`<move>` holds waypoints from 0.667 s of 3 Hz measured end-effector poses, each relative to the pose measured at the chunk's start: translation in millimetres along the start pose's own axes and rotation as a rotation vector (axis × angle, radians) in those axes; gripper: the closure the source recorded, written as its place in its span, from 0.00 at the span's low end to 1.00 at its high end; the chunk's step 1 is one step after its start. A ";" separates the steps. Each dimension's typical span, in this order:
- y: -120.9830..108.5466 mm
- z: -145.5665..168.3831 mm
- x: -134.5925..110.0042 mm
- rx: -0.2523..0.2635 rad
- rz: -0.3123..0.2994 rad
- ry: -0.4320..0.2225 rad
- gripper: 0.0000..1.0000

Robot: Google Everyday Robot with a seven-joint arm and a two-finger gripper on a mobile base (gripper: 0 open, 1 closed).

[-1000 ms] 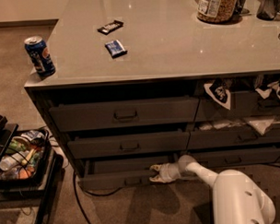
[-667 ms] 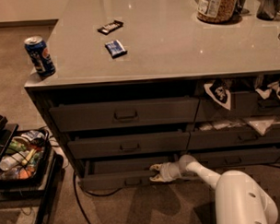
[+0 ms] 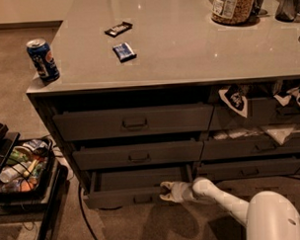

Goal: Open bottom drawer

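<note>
The bottom drawer, now pulled out a little, will be farther open when I let go of it with my gripper, and its front will be over the part of the floor just before it (image 3: 142, 208).
The bottom drawer (image 3: 124, 197) is the lowest, slim dark-grey front of the left stack. It stands pulled out a little, with its dark inside (image 3: 142, 177) showing behind the front. Its small centre pull (image 3: 142, 198) is free. My gripper (image 3: 166, 191) sits at the right end of that front, at its top edge, on the end of my white arm (image 3: 227, 203), which reaches in from the lower right.
Two taller drawers (image 3: 135, 121) above stick out slightly. The neighbouring stack (image 3: 254, 148) holds bags and papers. On the counter (image 3: 197, 46) are a Pepsi can (image 3: 42, 59), two snack bars (image 3: 124, 51) and a jar (image 3: 232, 5). A black cart of items (image 3: 21, 168) and a cable stand at left.
Almost nothing differs. My gripper stays at the right end of the bottom drawer's front, a touch lower, and the drawer stands out farther than before.
</note>
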State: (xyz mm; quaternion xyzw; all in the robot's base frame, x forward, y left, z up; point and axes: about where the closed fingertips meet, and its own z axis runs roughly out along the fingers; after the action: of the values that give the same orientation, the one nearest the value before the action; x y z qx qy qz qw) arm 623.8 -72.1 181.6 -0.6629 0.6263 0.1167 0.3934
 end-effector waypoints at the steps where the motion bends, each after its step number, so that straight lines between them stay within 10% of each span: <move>1: 0.0 0.0 0.0 0.000 0.000 0.000 1.00; 2: 5.5 -0.8 -2.0 -0.083 0.026 -0.004 1.00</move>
State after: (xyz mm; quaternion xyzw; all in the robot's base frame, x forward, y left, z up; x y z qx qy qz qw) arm 618.1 -70.7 181.3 -0.6702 0.6288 0.1489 0.3652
